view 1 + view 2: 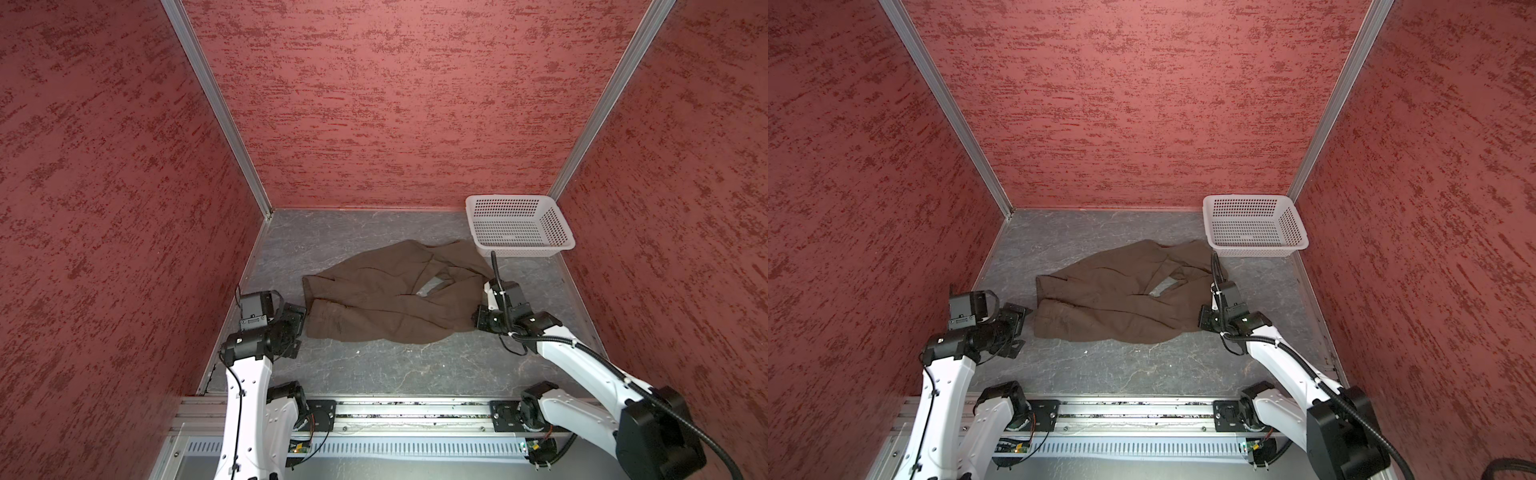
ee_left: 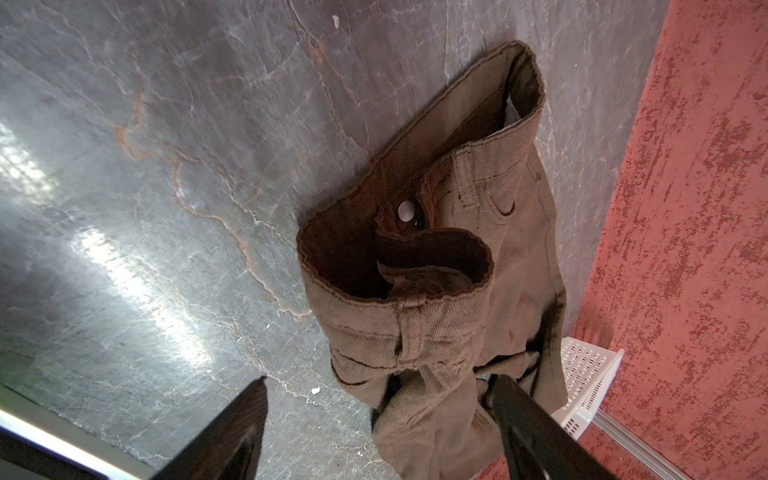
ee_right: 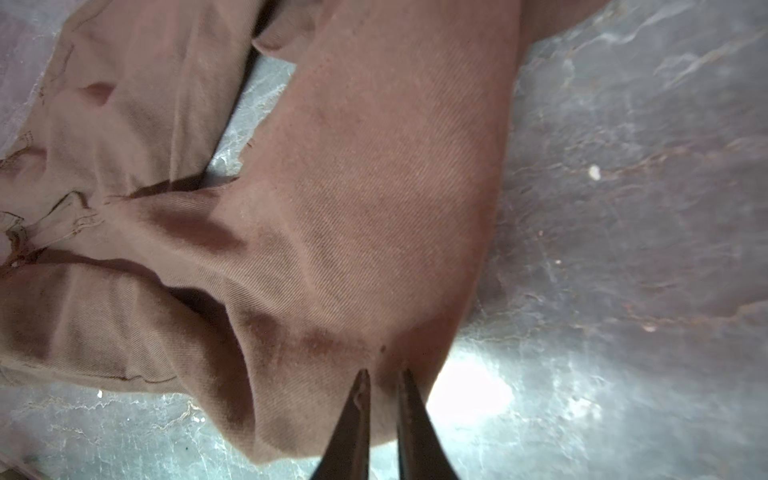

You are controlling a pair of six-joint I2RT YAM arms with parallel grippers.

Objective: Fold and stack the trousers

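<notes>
Next, my left gripper takes the waistband's far corner [image 1: 308, 280] and pulls the trousers flat before folding, because the waistband buckles in on itself beside the metal button.
The dark brown trousers [image 1: 374, 299] [image 1: 1108, 303] lie crumpled on the grey table, waistband to the left and legs bunched to the right. My left gripper [image 1: 297, 332] [image 1: 1017, 330] hangs open just left of the waistband and grips nothing. In the left wrist view the gaping waistband and its metal button [image 2: 406, 210] show beyond the wide-apart fingers [image 2: 249, 419]. My right gripper [image 1: 478, 320] [image 1: 1202, 320] is at the right end of the cloth. In the right wrist view its jaws [image 3: 382, 372] stand a narrow gap apart over the fold's edge [image 3: 353, 208].
A white perforated basket [image 1: 523, 251] [image 1: 1258, 249] [image 2: 586, 374] stands at the back right corner, just beyond the trousers. Red textured walls enclose the table on three sides. The arm bases sit on a rail along the front edge.
</notes>
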